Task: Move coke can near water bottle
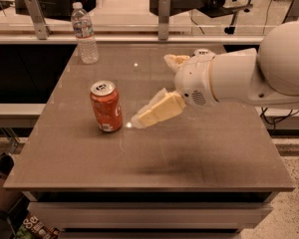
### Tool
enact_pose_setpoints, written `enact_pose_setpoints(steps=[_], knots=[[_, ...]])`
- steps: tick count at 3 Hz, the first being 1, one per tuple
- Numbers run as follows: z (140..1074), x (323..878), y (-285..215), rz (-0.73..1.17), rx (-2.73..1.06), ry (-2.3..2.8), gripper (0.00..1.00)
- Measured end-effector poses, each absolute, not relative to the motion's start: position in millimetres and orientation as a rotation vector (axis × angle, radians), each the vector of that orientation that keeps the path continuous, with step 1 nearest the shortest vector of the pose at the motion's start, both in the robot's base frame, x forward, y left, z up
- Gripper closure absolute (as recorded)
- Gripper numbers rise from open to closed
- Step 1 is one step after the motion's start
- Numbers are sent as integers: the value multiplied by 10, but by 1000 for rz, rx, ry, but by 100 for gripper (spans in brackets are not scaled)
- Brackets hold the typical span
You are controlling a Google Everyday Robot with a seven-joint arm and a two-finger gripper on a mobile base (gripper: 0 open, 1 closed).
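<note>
I move my gripper to the coke can next and close it around the middle of its body (107, 108), below its silver top.
The coke can (106, 107), orange-red with a silver top, stands upright on the left part of the brown table (154, 153). The water bottle (84, 34), clear with a white cap, stands upright at the table's far left corner, well behind the can. My gripper (150, 91) hangs above the table just right of the can, at about its height. It is open and holds nothing. One cream finger (157, 111) points down-left toward the can, with its tip a short gap from it. The other finger (177, 59) sits higher and farther back.
My white arm (259, 73) comes in from the right over the table's right half. A rail with metal posts (163, 16) runs behind the table's far edge. A dark bin (0, 171) and clutter sit on the floor at the lower left.
</note>
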State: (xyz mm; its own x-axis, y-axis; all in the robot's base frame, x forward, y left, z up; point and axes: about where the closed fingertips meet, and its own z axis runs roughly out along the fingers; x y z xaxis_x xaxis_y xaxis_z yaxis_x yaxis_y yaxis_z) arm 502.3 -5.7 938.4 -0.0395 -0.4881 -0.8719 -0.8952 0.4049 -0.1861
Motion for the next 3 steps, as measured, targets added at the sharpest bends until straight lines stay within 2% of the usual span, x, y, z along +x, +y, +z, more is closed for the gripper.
enact_pose_setpoints(steps=[3], knots=[[9033,5208,329,613,-1157,1614,0]])
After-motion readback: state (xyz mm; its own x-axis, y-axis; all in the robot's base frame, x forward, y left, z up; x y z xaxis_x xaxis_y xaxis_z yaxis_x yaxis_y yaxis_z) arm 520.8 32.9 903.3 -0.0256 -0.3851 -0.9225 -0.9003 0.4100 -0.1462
